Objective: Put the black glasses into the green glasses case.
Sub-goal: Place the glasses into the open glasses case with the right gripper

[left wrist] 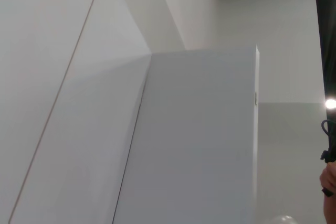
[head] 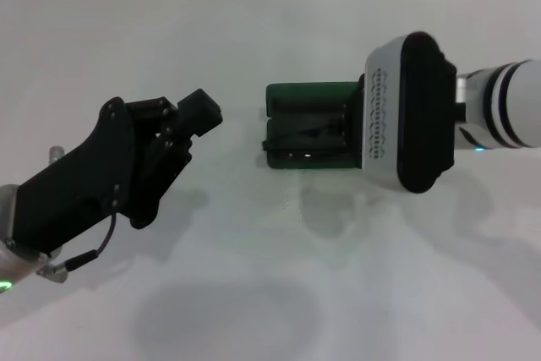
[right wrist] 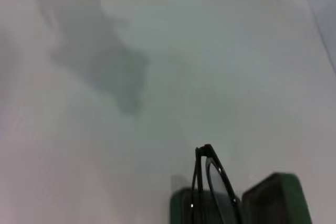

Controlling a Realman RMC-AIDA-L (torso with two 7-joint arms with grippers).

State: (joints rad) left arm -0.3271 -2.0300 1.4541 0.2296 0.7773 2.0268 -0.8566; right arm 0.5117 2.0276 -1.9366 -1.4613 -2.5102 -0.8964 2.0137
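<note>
Next, my right gripper lets go of the black glasses inside the near half of the open green glasses case (head: 330,137).
The green glasses case (head: 306,97) lies open on the white table, a little right of centre. The black glasses (head: 314,133) are held just over it by my right gripper. In the right wrist view the black glasses (right wrist: 209,178) are over the green glasses case (right wrist: 281,200), one end of the frame reaching past its rim. My right gripper (head: 358,124) reaches in from the right over the case's right end, and its grey and black wrist housing covers that end. My left gripper (head: 199,114) is held raised over the table to the left, well apart from the case.
A white tabletop (head: 270,276) spreads around the case, with a tiled wall seam along the back. The left wrist view shows pale walls, a white panel (left wrist: 199,140), dark areas, a bright light and a person's hand at the right edge.
</note>
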